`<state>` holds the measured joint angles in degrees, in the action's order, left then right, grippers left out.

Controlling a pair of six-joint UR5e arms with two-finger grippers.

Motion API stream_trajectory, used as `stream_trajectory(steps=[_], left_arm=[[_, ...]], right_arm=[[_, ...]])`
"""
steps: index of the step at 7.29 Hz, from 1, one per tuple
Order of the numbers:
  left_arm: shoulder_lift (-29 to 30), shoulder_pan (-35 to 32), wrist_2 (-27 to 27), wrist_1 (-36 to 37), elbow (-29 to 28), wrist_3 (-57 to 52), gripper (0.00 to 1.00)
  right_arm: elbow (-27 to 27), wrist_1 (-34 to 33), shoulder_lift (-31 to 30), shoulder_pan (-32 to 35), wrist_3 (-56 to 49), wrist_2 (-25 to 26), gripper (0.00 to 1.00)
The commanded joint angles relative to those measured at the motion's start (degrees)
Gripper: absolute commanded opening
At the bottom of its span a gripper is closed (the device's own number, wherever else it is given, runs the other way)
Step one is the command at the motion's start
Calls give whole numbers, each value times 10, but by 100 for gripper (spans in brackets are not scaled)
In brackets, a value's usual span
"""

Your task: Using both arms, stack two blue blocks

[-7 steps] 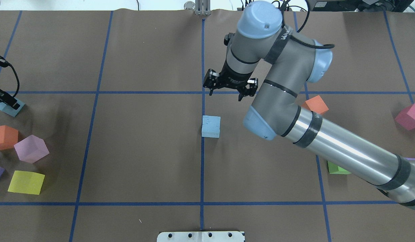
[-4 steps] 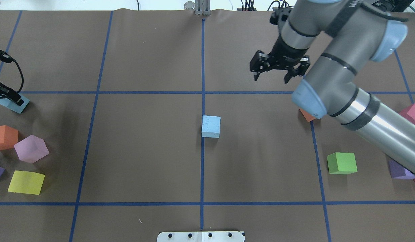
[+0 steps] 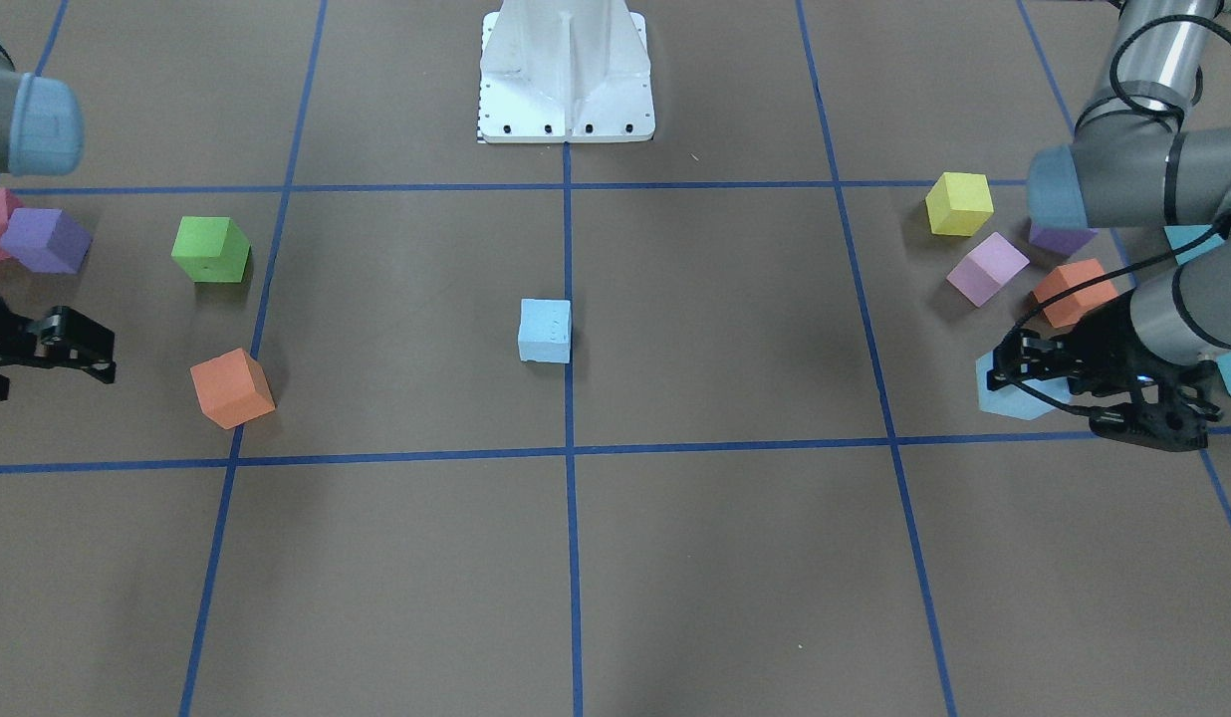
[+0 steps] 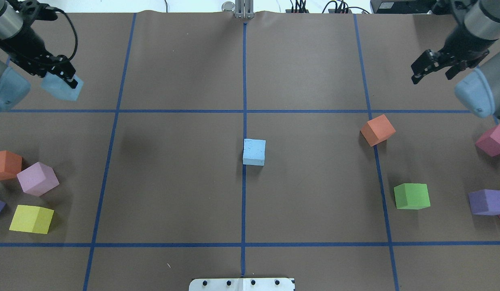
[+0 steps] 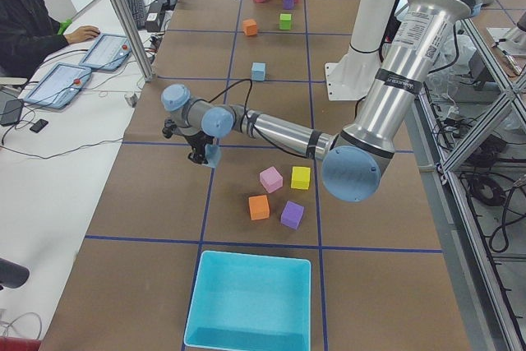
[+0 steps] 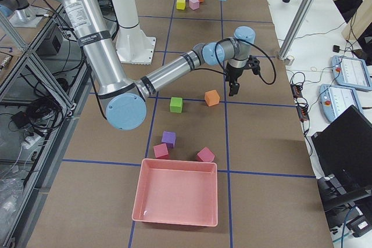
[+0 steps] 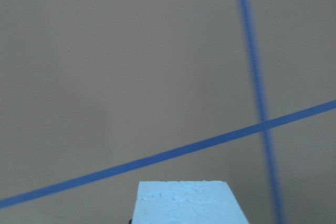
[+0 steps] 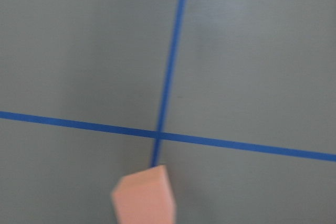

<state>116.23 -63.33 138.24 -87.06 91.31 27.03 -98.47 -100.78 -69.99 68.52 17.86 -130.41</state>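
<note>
Next, the left gripper releases the second pale blue block atop the one sitting on the table's centre line (image 3: 546, 319).
One pale blue block (image 4: 254, 152) sits on the table's centre line, also in the front view (image 3: 545, 331). My left gripper (image 4: 59, 80) is shut on the second pale blue block (image 4: 64, 89) and holds it above the table at the far left. That block shows in the front view (image 3: 1014, 396) and at the bottom of the left wrist view (image 7: 184, 203). My right gripper (image 4: 433, 75) is open and empty at the far right, well away from both blocks.
An orange cube (image 4: 377, 129), a green cube (image 4: 412, 196), a pink cube (image 4: 492, 139) and a purple cube (image 4: 486, 201) lie on the right. Orange (image 4: 5, 165), lilac (image 4: 37, 178) and yellow (image 4: 31, 219) cubes lie on the left. A turquoise bin (image 5: 246, 302) and a pink tray (image 6: 177, 196) stand at the table's ends.
My right arm has swung from above the centre to the far right, gripper open. My left gripper has lifted its blue block off the table and carried it back and inward.
</note>
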Motion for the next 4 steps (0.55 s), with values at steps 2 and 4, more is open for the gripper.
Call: stream_trajectory(steps=[2,4], left_arm=[[113,176,-93,15,67,339,62],[167,258,-162,15,56,438,62]], right_arm=[[74,-27,-23,112,-206,-1,100],[131,-23,-27,159,-295,0,100]])
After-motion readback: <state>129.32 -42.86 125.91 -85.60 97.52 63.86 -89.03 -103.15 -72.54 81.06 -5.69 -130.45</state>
